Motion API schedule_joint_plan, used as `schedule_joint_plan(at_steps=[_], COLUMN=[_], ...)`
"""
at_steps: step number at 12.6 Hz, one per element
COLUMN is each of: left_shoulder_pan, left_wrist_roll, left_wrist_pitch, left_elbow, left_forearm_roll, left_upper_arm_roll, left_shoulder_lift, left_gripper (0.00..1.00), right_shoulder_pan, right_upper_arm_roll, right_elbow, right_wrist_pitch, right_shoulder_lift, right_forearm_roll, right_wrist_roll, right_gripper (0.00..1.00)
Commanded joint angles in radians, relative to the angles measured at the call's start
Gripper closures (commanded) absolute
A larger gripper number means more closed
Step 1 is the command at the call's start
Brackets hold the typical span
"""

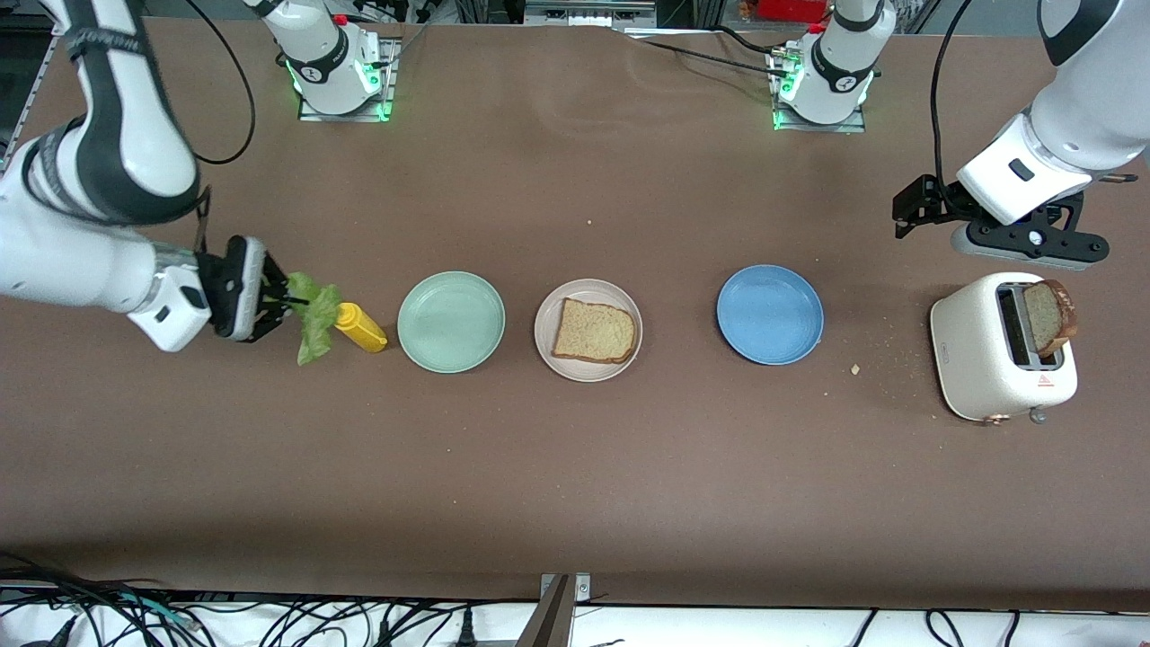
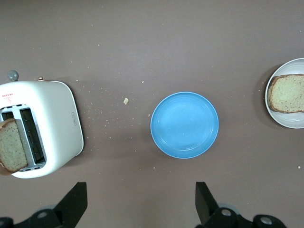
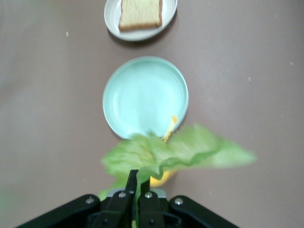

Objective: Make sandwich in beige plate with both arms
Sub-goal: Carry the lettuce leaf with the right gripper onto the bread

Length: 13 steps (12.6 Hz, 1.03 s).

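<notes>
Next, my right gripper releases the lettuce leaf on the bread slice's half nearer the mint-green plate (image 1: 579,338) (image 3: 142,18). The lettuce now hangs over the table beside a yellow bottle.
The beige plate (image 1: 584,372) sits mid-table with one bread slice (image 1: 595,332) flat on it. My right gripper (image 1: 286,301) is shut on a ruffled green lettuce leaf (image 1: 314,316), which hangs over the table beside a yellow bottle. In the right wrist view the lettuce (image 3: 180,152) droops from the pinched fingertips of that gripper (image 3: 141,178). A second bread slice (image 1: 1051,314) stands in a white toaster (image 1: 979,350). My left gripper (image 1: 909,208) hovers open and empty over the table by the toaster, and the left wrist view shows it (image 2: 141,202) with its jaws wide apart.
A yellow mustard bottle (image 1: 361,327) lies next to a mint-green plate (image 1: 451,322) toward the right arm's end. A blue plate (image 1: 770,314) sits between the beige plate and the toaster. Crumbs are scattered around the toaster.
</notes>
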Motion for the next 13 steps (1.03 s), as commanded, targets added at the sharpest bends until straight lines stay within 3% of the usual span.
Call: schedule_joint_plan(at_steps=[1, 5, 10, 13], left_shoulder_pan=[0.009, 0.009, 0.011, 0.011], left_wrist_roll=[-0.006, -0.006, -0.001, -0.003], left_wrist_pitch=[0.003, 0.003, 0.001, 0.001], left_elbow=[-0.01, -0.01, -0.009, -0.009], left_forearm_roll=[-0.01, -0.01, -0.01, -0.01], left_upper_arm_roll=[-0.007, -0.007, -0.003, -0.003], left_shoulder_lift=[-0.014, -0.014, -0.014, -0.014], left_gripper=[0.0, 0.0, 0.0, 0.0], right_shoulder_pan=[0.101, 0.334, 0.574, 0.649], right_upper_arm_roll=[-0.011, -0.072, -0.124, -0.124], right_elbow=[-0.007, 0.021, 0.019, 0.022], right_wrist_pitch=[-0.007, 0.08, 0.435, 0.669], right_shoulder_lift=[-0.039, -0.007, 0.137, 0.272], right_forearm_roll=[0.029, 0.073, 0.188, 0.279], right_wrist_roll=[0.19, 0.417, 0.675, 0.719], right_gripper=[1.0, 1.0, 1.0, 1.0])
